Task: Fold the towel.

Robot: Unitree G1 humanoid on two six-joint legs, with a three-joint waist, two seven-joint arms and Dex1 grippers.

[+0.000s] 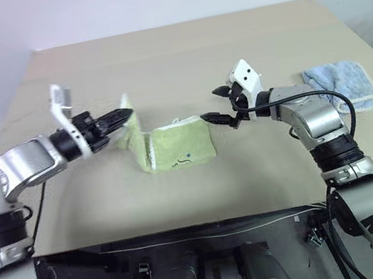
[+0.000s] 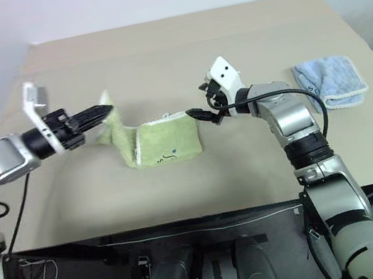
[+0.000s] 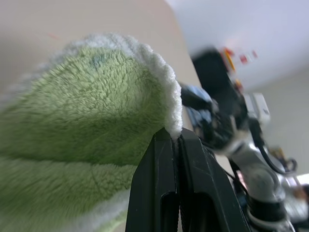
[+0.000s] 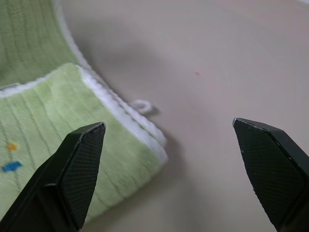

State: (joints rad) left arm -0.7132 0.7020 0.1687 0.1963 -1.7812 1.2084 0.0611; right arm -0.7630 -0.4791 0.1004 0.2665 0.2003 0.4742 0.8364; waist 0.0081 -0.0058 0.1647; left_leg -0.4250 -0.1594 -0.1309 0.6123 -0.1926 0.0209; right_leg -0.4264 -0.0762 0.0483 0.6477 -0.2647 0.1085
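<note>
The towel's flat end (image 1: 204,136) is the one nearest my right gripper. Next, my left gripper lets go of the towel's lifted corner there.
The light yellow-green towel (image 1: 177,148) lies partly folded in the middle of the table, a small dark mark on its front face. My left gripper (image 1: 125,112) is shut on the towel's white-edged left corner (image 3: 169,104) and holds it lifted above the table, the cloth hanging down from it. My right gripper (image 1: 218,105) stands open just beside the towel's right end, nothing between its fingers. In the right wrist view the towel's white edging and its small white loop (image 4: 141,105) lie on the table ahead of the open fingers (image 4: 79,166).
A smaller light blue cloth (image 1: 341,83) lies at the table's right side, behind my right forearm. The beige table (image 1: 179,54) stretches bare toward the back; its front edge runs just below both arms.
</note>
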